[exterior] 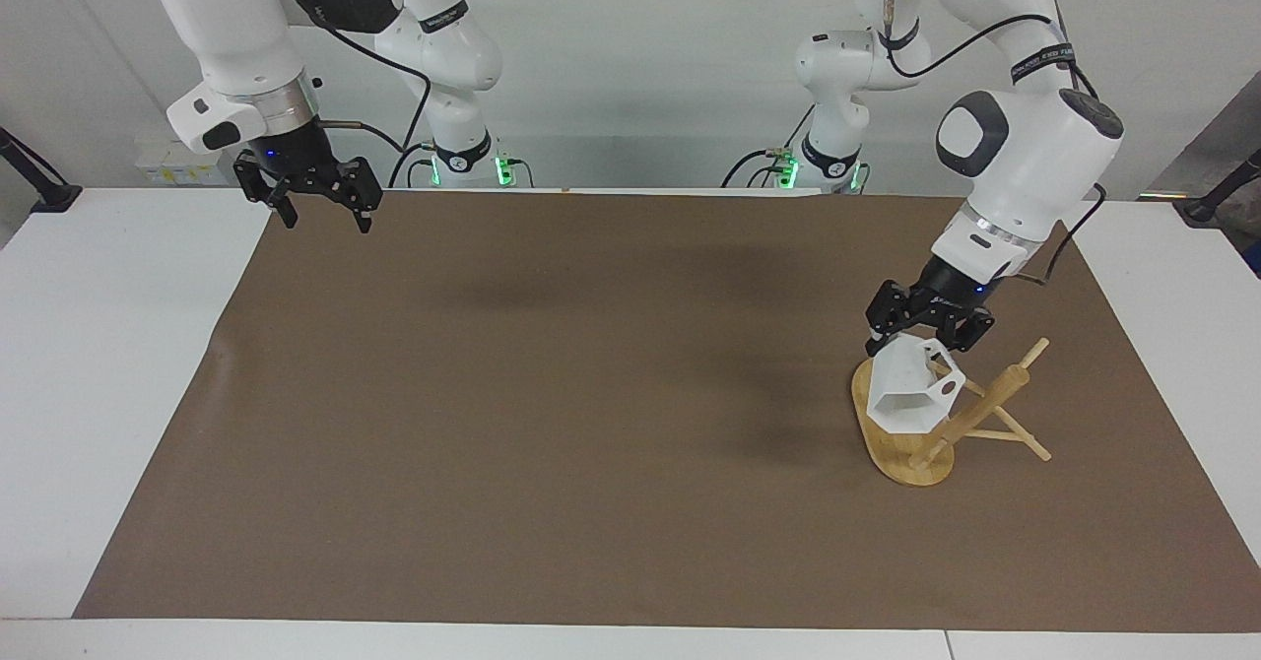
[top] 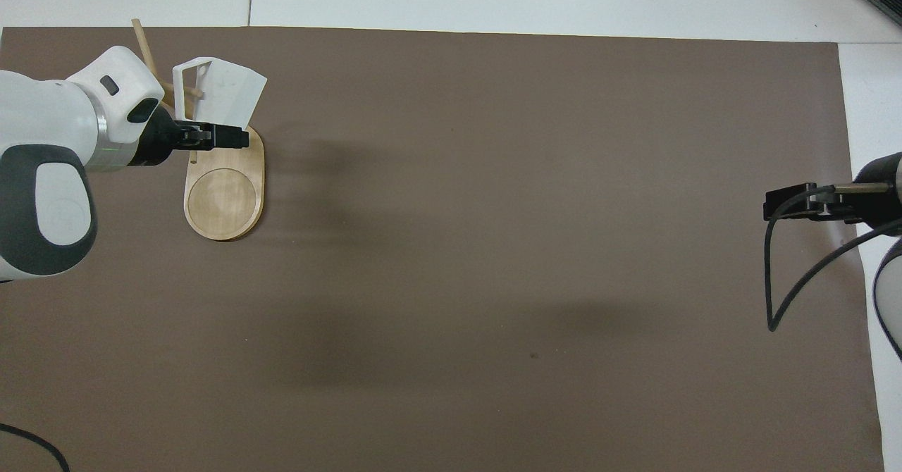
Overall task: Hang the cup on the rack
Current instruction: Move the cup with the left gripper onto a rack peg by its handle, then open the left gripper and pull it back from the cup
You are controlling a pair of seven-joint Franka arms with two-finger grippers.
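The white cup, which my left gripper needs to hang by its handle, will go on the rack's thin peg (top: 206,105) that is beside that handle.
The white faceted cup (exterior: 904,396) hangs tilted in my left gripper (exterior: 927,341), which is shut on its base end, mouth facing away from the robots. It is just over the bamboo rack (exterior: 904,438), which stands upright with its oval base flat on the mat and its post (exterior: 975,414) pointing up. The cup's handle (exterior: 945,376) is right beside a thin peg; I cannot tell whether they touch. In the overhead view the cup (top: 229,95) is over the rack's base (top: 224,194), held by the left gripper (top: 211,136). My right gripper (exterior: 320,215) waits open.
A brown mat (exterior: 591,394) covers most of the white table (exterior: 108,345). The right gripper (top: 800,201) hangs over the mat's edge at the right arm's end, with a black cable looping below it.
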